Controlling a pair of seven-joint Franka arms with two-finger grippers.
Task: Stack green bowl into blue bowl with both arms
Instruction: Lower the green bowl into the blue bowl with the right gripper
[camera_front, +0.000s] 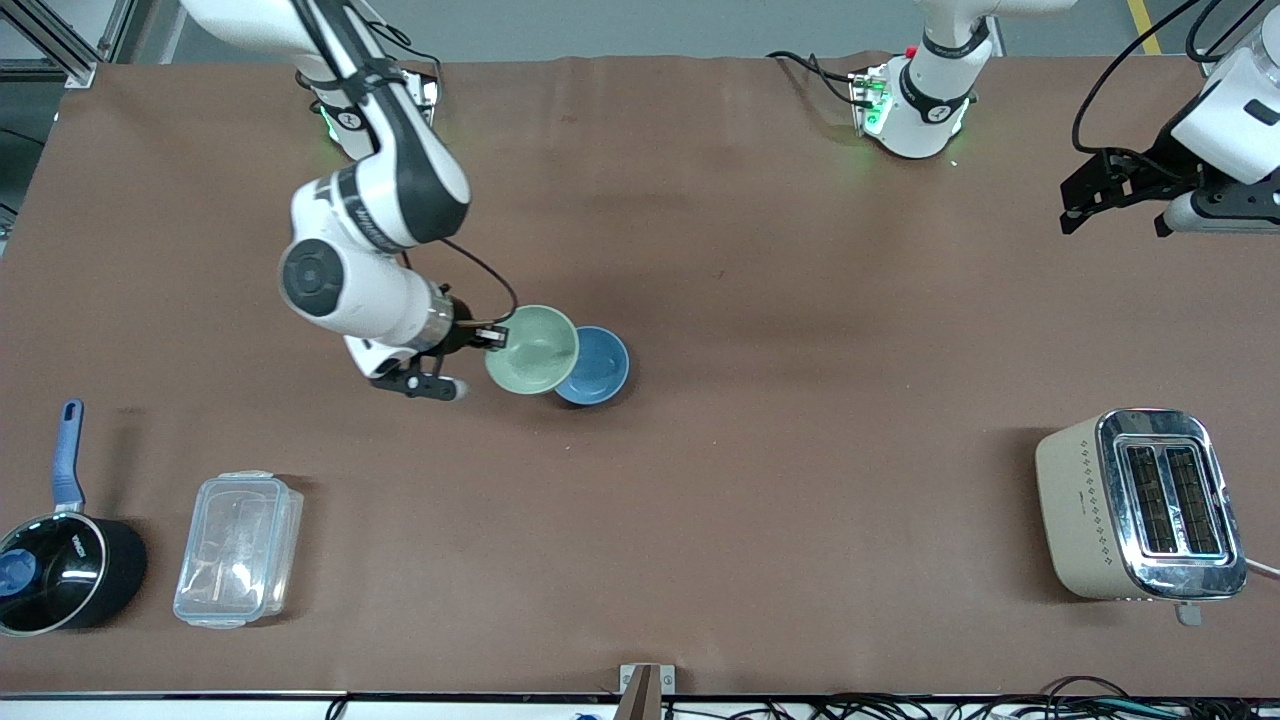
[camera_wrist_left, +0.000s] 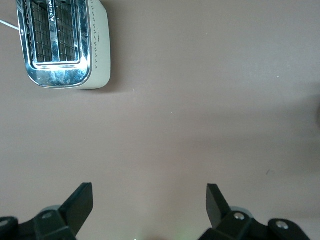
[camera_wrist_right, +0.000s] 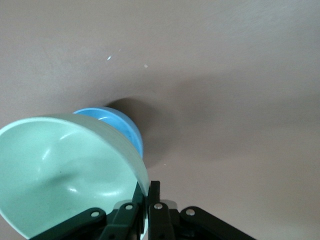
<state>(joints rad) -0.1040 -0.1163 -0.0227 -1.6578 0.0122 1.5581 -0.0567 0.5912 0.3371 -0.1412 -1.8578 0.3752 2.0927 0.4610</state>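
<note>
Next, I let go of the green bowl, tilted partly over the blue bowl, with my right gripper down inside the blue bowl (camera_front: 588, 364) (camera_wrist_right: 103, 143), nested upright against the inside of the blue bowl.
My right gripper (camera_front: 497, 337) is shut on the rim of the pale green bowl (camera_front: 532, 349) and holds it tilted in the air, partly over the blue bowl (camera_front: 598, 364). The blue bowl sits upright on the brown table in the middle. In the right wrist view the green bowl (camera_wrist_right: 60, 175) fills the foreground, pinched at its rim by my right gripper (camera_wrist_right: 147, 192), and the blue bowl (camera_wrist_right: 117, 125) shows past its edge. My left gripper (camera_front: 1115, 195) is open and empty, waiting high over the table's edge at the left arm's end; it also shows in the left wrist view (camera_wrist_left: 150, 202).
A beige toaster (camera_front: 1140, 505) stands near the front camera at the left arm's end, also in the left wrist view (camera_wrist_left: 62, 42). A clear plastic container (camera_front: 238, 548) and a black saucepan with a blue handle (camera_front: 60, 560) sit near the front camera at the right arm's end.
</note>
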